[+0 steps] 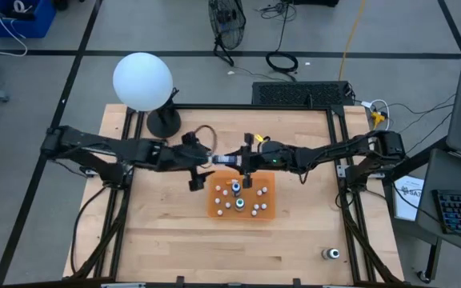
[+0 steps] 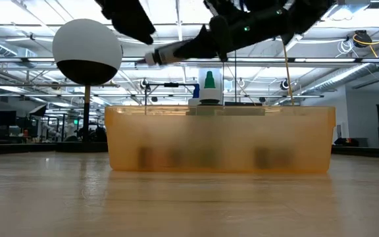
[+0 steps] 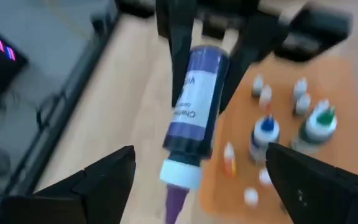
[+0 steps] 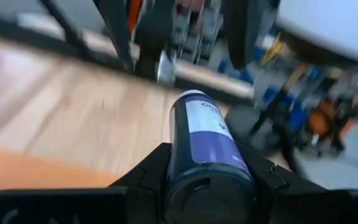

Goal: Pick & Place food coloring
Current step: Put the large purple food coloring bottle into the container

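My right gripper holds the base half of the purple food coloring bottle. My left gripper will therefore close next on the white cap end [image 1: 214, 160] [image 3: 182, 171] of that bottle.
A purple food coloring bottle [image 3: 194, 118] with a white cap and a purple tip hangs in the air over the far left corner of the orange tray [image 1: 269, 210]. My right gripper [image 4: 207, 180] is shut on it. My left gripper [image 3: 201, 152] stands open just left of the bottle's cap end, its fingers apart on either side and touching nothing. Several small white-capped bottles [image 1: 238, 204] stand upright in the tray, among them a green-tipped one [image 2: 209, 89]. My right gripper pinches the purple bottle's body [image 4: 178, 163] between its two fingers, at the half toward its base. The fingers [image 3: 179, 43] come nearly level from the table's right and lie along the bottle. The bottle is lifted clear, its cap end [image 2: 151, 58] pointing left and slightly down.
A big white globe [image 1: 142, 80] on a black base stands at the table's far left. One loose bottle [image 1: 332, 254] stands near the table's near right corner. Bare wood lies left of and in front of the tray.
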Motion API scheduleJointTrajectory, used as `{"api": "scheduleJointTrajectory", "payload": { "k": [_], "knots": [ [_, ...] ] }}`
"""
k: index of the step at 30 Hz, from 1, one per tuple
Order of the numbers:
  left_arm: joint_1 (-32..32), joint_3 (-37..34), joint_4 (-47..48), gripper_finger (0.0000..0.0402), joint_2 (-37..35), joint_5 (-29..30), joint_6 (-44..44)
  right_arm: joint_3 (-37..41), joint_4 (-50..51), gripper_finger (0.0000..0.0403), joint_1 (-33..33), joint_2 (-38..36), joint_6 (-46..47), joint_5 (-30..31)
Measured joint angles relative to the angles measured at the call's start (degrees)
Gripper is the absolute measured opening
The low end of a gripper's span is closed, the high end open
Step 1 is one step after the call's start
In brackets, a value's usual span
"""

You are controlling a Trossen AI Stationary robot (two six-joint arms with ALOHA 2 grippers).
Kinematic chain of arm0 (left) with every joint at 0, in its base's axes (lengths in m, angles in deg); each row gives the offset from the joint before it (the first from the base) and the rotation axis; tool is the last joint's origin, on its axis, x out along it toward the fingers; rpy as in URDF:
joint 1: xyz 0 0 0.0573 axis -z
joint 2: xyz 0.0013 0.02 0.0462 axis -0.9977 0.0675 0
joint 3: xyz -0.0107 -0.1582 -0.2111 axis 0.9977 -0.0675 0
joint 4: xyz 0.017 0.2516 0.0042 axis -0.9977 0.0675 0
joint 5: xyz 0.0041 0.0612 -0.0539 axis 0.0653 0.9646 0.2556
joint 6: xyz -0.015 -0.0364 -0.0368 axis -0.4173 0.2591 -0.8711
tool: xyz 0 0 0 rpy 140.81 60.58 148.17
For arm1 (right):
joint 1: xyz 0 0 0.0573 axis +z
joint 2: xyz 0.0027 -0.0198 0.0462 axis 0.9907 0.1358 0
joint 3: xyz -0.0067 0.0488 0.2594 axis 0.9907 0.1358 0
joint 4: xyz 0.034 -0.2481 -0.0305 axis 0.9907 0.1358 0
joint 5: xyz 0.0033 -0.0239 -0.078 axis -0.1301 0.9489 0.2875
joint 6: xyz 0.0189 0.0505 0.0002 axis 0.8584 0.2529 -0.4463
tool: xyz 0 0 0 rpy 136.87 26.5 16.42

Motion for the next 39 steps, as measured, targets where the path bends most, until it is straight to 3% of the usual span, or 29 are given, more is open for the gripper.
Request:
{"api": "scheduleJointTrajectory", "payload": {
  "k": [7,12,15,28,39],
  "knots": [
    [-0.3,-15.2,-32.0,0.0351,-9.3,0.4,9.7,8.6,-32.7,0.0118,-0.8,0.1,-0.1,-1.6],
    [-2.9,-25.1,-62.2,0.0339,-10.1,-7.7,14.9,9.0,-41.2,0.0118,-0.8,-0.1,-1.6,-3.8],
    [-5.4,-27.6,-73.4,0.0333,-7.6,-12.5,13.4,9.1,-44.6,0.0118,-0.8,0.0,-1.1,-6.0],
    [-8.5,-26.9,-85.0,0.0308,-1.0,-18.6,13.6,9.1,-44.7,0.0118,-0.7,0.0,-0.8,-6.3],
    [-9.5,-26.9,-85.1,0.0294,-1.2,-18.8,12.6,9.1,-44.7,0.0118,-0.7,0.0,-0.9,-6.3]
  ]
}}
